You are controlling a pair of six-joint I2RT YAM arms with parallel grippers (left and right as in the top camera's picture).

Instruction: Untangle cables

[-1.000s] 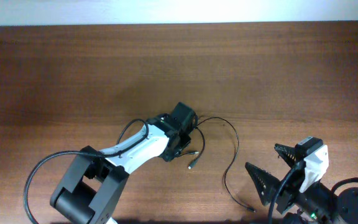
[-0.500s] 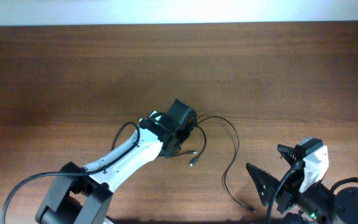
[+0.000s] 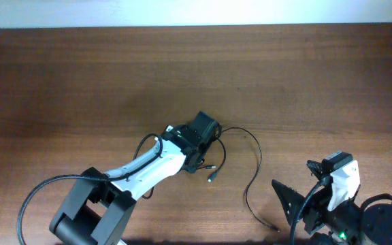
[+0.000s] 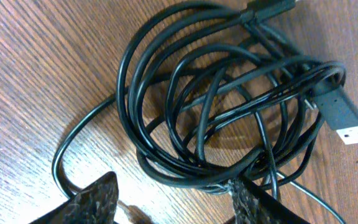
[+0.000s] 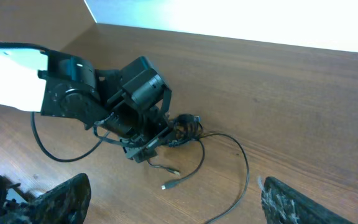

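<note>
The left gripper's finger meets only the lowest loops of the coil, so the robot should back away, take the coil's near edge (image 4: 173,175) between both fingers and lift it.
The cables (image 4: 229,106) are a tangled coil of thin black cords filling the left wrist view, with a USB plug (image 4: 344,118) sticking out at the right. My left gripper (image 4: 176,202) is open at the coil's near edge, and its right finger touches the lowest loops. Overhead, the left gripper (image 3: 199,139) covers most of the tangle (image 3: 215,133). A loose strand (image 3: 258,160) curves right and down, and a plug end (image 3: 211,178) lies below. My right gripper (image 5: 182,205) is open and empty, well back from the cables (image 5: 185,127), at the table's near right (image 3: 303,185).
The wooden table (image 3: 114,75) shows bare wood at the back and left. A thicker black arm cable (image 3: 36,197) loops by the left arm's base. The loose strand ends near the right arm's base (image 3: 275,228).
My left gripper has shifted slightly right and up over the tangle, and its arm has swung. The loose strands have barely moved. The right arm has stayed almost still.
</note>
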